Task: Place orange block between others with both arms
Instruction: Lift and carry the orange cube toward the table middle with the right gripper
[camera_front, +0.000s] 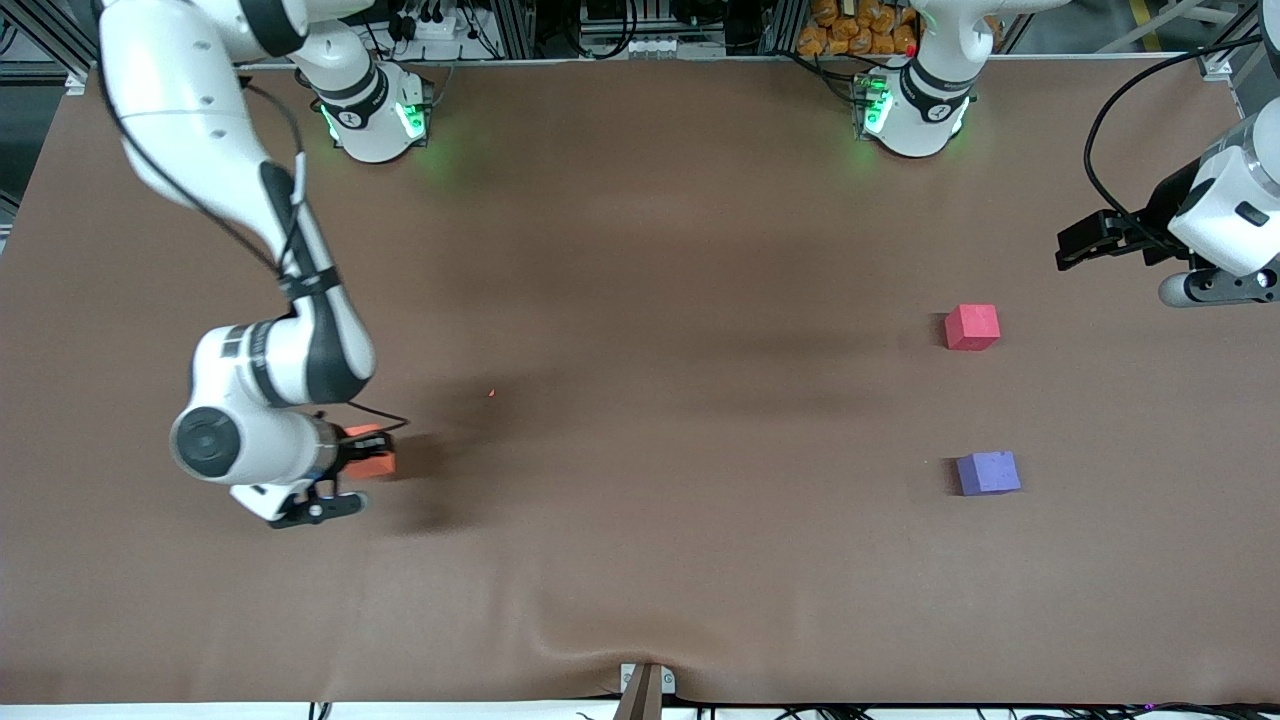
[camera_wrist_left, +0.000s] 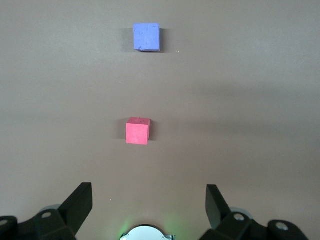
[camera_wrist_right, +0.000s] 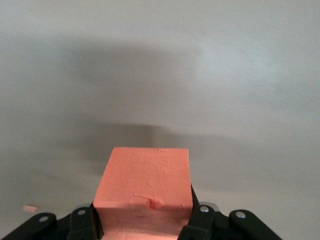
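The robot's right gripper should release the orange block on the cloth midway (camera_front: 733, 354) between the orange crumb and the pinkish-red cube.
The orange block (camera_front: 376, 462) is held up off the table toward the right arm's end, and my right gripper (camera_front: 358, 456) is shut on it. In the right wrist view the orange block (camera_wrist_right: 147, 180) fills the space between the black jaws of the right gripper (camera_wrist_right: 145, 220), its top face dented. The pinkish-red cube (camera_front: 972, 327) and the purple-blue cube (camera_front: 988, 473) lie toward the left arm's end, the purple-blue one nearer the front camera, with a gap between them. My left gripper (camera_front: 1068, 248) waits open above the table beside them. The left wrist view shows the left gripper (camera_wrist_left: 147, 195) empty, the pinkish-red cube (camera_wrist_left: 137, 131) and the purple-blue cube (camera_wrist_left: 146, 37).
A brown cloth (camera_front: 640, 300) covers the table, wrinkled near a small bracket (camera_front: 645, 688) at the front edge. A tiny orange crumb (camera_front: 491, 393) lies on the cloth not far from the orange block. The arm bases (camera_front: 375, 120) glow green at the back edge.
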